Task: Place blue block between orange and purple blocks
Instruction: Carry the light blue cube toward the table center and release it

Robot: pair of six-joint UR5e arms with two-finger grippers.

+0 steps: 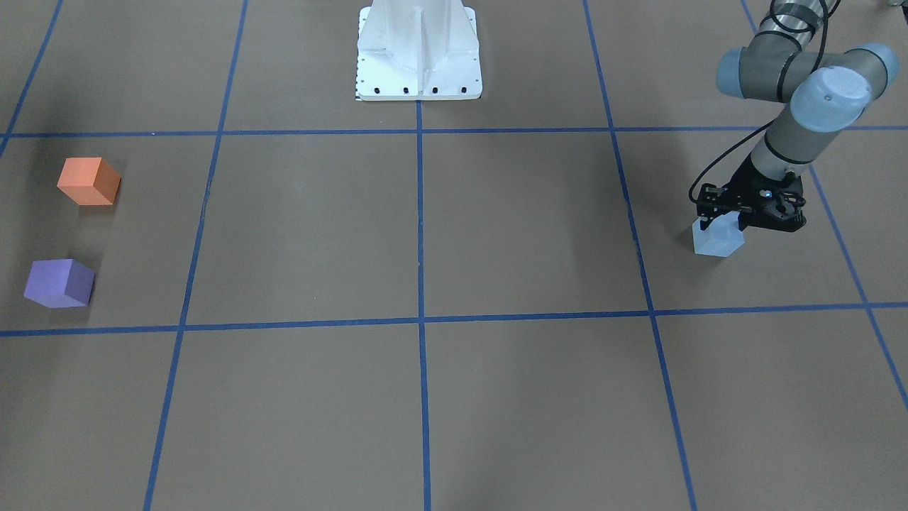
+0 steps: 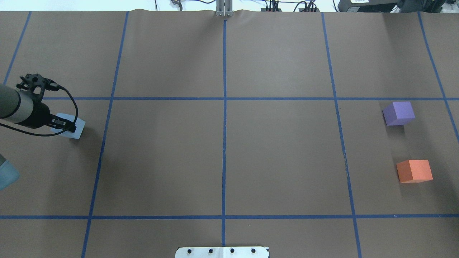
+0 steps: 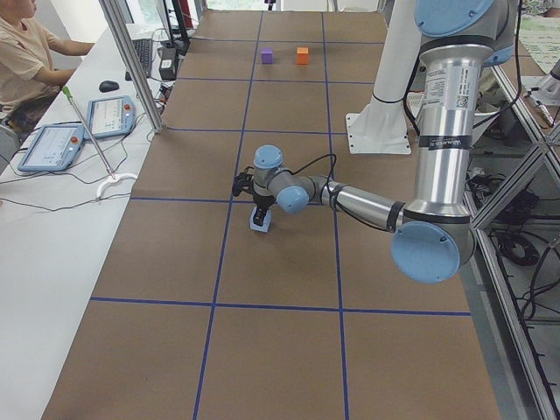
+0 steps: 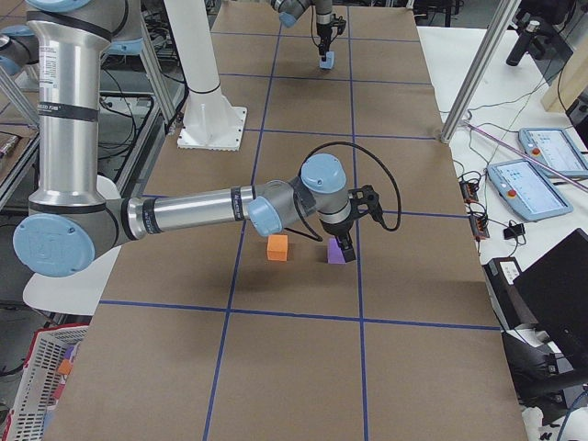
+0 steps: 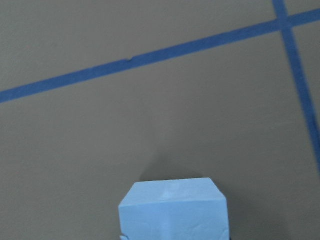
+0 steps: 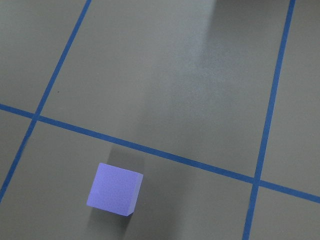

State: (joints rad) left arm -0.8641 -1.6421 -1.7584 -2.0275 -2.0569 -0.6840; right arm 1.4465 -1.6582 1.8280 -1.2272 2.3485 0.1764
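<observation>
With my left gripper, I next set the light blue block down beside the middle blue tape line [image 1: 444, 243], facing the white base plate.
The light blue block [image 1: 718, 243] is at the table's left end, low on the brown mat; it also shows in the overhead view [image 2: 79, 126] and fills the bottom of the left wrist view [image 5: 172, 210]. My left gripper [image 1: 720, 226] points down and is shut on it. The orange block [image 2: 414, 171] and the purple block [image 2: 398, 113] stand a block's width apart at the right end. In the exterior right view my right gripper [image 4: 342, 246] hangs high over the purple block [image 4: 336, 254]; I cannot tell whether it is open or shut. The right wrist view shows the purple block [image 6: 114, 189] from above.
The brown mat carries a grid of blue tape lines [image 2: 225, 107]. The white robot base plate [image 1: 418, 53] stands at the middle of the robot's side. Operators' tablets [image 3: 52, 144] lie on the side bench beyond the mat.
</observation>
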